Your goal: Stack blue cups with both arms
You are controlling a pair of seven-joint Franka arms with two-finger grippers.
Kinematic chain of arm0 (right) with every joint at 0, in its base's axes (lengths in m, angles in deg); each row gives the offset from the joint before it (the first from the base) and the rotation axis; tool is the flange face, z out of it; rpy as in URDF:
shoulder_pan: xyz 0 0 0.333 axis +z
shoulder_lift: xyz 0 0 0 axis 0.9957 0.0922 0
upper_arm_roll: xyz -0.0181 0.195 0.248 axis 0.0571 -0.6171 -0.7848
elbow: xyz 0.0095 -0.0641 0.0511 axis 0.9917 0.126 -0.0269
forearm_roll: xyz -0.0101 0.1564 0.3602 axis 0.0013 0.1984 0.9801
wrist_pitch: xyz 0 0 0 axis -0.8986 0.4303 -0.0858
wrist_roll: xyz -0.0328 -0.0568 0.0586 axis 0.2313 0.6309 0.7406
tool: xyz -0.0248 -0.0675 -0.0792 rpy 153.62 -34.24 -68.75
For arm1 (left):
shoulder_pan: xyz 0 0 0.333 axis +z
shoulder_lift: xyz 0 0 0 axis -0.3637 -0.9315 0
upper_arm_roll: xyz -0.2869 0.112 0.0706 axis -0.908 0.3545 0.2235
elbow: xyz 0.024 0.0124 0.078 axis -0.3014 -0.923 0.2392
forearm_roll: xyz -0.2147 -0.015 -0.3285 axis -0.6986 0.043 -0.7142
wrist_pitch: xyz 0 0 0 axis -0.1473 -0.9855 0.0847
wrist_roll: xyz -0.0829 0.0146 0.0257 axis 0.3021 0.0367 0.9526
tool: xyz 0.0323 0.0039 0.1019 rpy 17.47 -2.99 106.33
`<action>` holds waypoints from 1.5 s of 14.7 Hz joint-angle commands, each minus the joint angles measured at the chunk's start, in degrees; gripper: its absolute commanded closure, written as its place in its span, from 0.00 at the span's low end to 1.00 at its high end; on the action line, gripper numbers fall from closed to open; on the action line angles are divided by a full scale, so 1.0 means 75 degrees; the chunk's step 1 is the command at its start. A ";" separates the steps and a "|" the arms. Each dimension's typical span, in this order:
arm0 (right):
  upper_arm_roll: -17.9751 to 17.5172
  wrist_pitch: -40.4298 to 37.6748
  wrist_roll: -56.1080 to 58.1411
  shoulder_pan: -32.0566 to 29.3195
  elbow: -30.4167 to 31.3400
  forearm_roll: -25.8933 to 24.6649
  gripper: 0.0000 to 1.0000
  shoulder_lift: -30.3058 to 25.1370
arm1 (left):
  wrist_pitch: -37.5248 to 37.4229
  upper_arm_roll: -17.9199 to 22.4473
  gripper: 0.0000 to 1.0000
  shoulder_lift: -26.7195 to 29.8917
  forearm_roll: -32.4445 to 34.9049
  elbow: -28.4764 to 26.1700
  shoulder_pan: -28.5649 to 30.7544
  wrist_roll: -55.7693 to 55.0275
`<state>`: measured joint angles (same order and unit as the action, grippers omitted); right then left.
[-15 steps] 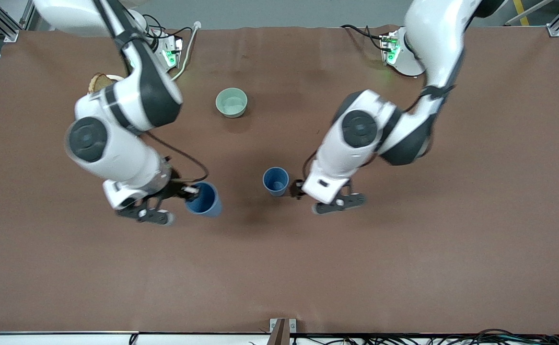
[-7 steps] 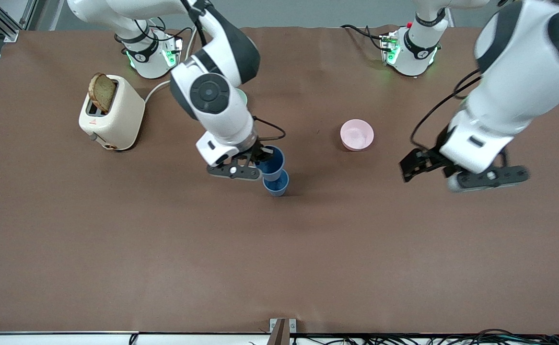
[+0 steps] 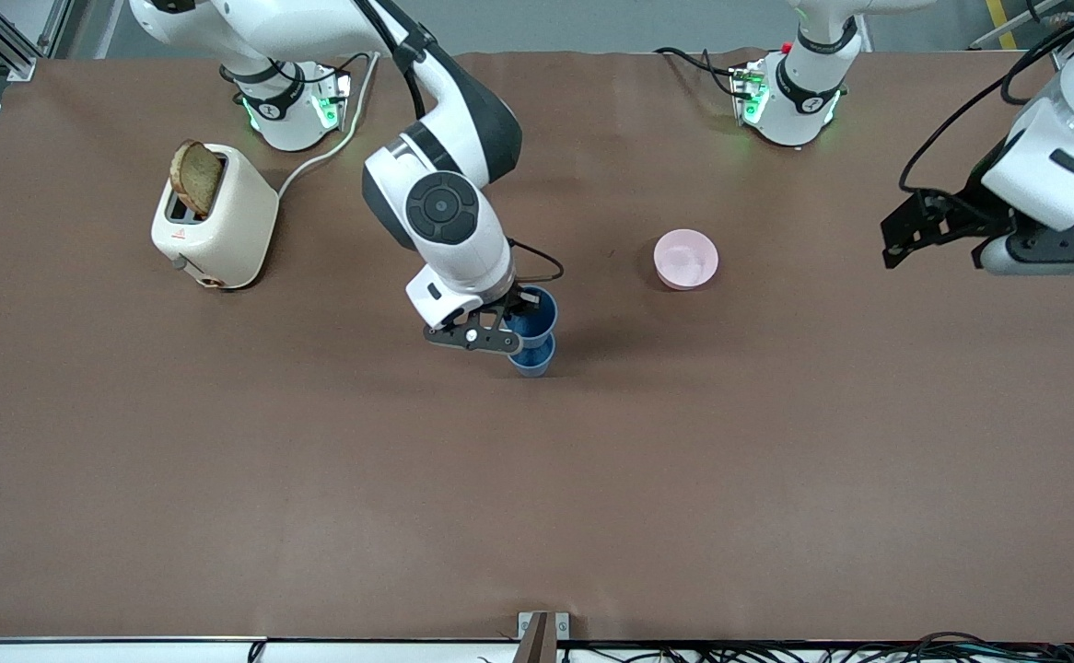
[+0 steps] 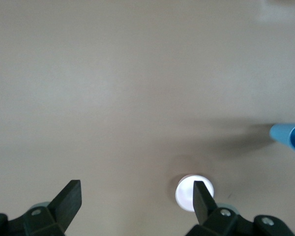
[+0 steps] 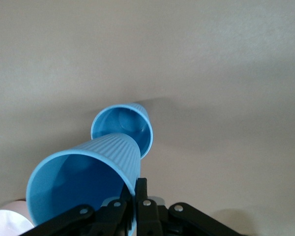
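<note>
The robot's right gripper should release its blue cup inside the blue cup (image 3: 530, 346) (image 5: 123, 127) that stands upright on the table.
My right gripper (image 3: 511, 322) is shut on the rim of a blue cup (image 3: 535, 308), one finger inside and one outside. It holds the cup tilted right above the second blue cup (image 3: 531, 357), which stands upright on the table's middle. In the right wrist view the held cup (image 5: 83, 182) fills the space by my gripper (image 5: 137, 189), and its base reaches the standing cup's (image 5: 123, 128) mouth. My left gripper (image 3: 961, 241) is open and empty, raised over the left arm's end of the table. It also shows in the left wrist view (image 4: 135, 191).
A pink bowl (image 3: 685, 259) sits between the cups and the left arm's end; it also shows in the left wrist view (image 4: 187, 192). A cream toaster (image 3: 215, 221) with a bread slice (image 3: 194, 175) stands near the right arm's base. The right arm hides the pale green bowl.
My right gripper carried its blue cup over to the standing cup and lowered it closer. My left arm pulled away from the standing cup toward its own end.
</note>
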<state>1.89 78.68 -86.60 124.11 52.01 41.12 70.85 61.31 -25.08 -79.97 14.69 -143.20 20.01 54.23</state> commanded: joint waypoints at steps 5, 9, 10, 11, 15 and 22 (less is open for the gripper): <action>0.0068 0.0301 -0.0084 0.0126 0.0150 0.0005 0.98 0.0089 | 0.0181 0.1084 0.00 0.1217 -0.0302 -0.1546 -0.0408 0.0750; 0.0068 0.0302 -0.0072 0.0056 0.0150 -0.0030 0.98 0.0101 | 0.0146 0.1028 0.00 0.1240 -0.0290 -0.1499 -0.0446 0.0633; 0.0068 0.0302 -0.0060 0.0032 0.0138 -0.0030 0.98 0.0124 | 0.0134 0.1015 0.00 0.1263 -0.0290 -0.1476 -0.0457 0.0598; 0.0068 0.0302 -0.0025 0.0009 0.0138 -0.0041 0.98 0.0171 | 0.0134 0.1015 0.00 0.1264 -0.0290 -0.1452 -0.0457 0.0598; 0.0068 0.0501 -0.0013 -0.0003 0.0138 -0.0030 0.98 0.0253 | 0.0111 0.0992 0.00 0.1264 -0.0302 -0.1429 -0.0504 0.0586; 0.0068 0.0513 -0.0048 0.0008 0.0138 -0.0018 0.43 0.0359 | 0.0052 0.0886 0.00 0.1287 -0.0302 -0.1452 -0.0446 0.0586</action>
<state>2.77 82.11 -86.60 124.46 52.50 41.06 73.61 61.58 -18.18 -71.60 13.06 -153.15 16.31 59.14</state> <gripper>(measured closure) 0.855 0.000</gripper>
